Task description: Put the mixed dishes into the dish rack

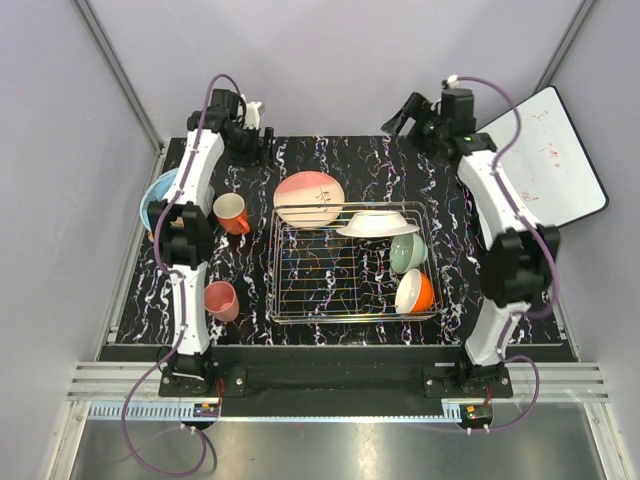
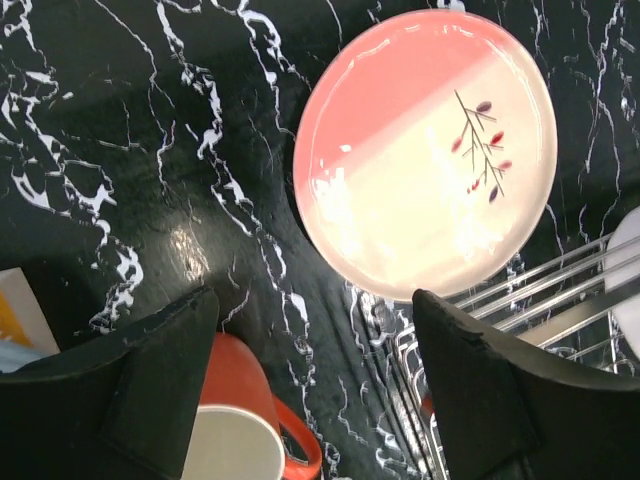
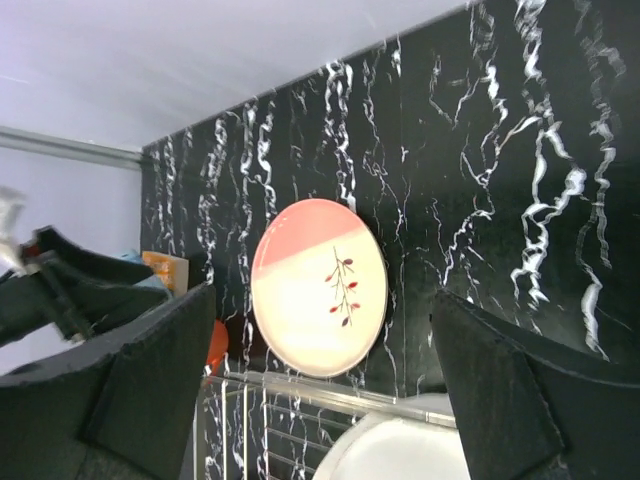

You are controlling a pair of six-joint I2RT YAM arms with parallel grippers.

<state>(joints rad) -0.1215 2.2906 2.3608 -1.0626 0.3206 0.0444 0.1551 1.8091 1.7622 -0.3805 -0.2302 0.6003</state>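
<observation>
The robot's right gripper should next move to the salmon-pink plate's edge [image 1: 341, 188] [image 3: 377, 240], on the side away from the orange-red mug, and close there.
The dish rack [image 1: 350, 268] sits mid-table. In it, on the right, are the pale green bowl [image 1: 407, 252] and the white-and-orange bowl [image 1: 414, 291]. The white plate [image 1: 377, 223] rests on its back rim. The salmon-pink plate [image 1: 309, 198] lies just behind the rack's back-left corner. It also shows in the left wrist view [image 2: 425, 150] and the right wrist view [image 3: 318, 285]. The orange-red mug [image 1: 231, 213] [image 2: 235, 430] and the pink cup [image 1: 221, 300] stand on the table left of the rack. My left gripper [image 1: 252, 140] [image 2: 315, 300] and right gripper [image 1: 405, 115] [image 3: 322, 297] hover open and empty over the table's back.
A light blue round tub [image 1: 160, 195] sits at the left table edge beside my left arm. A white board with red scribbles [image 1: 550, 155] leans at the right. The rack's wire rim [image 2: 500, 310] [image 3: 250, 400] lies under both wrist views. Walls close in at the back.
</observation>
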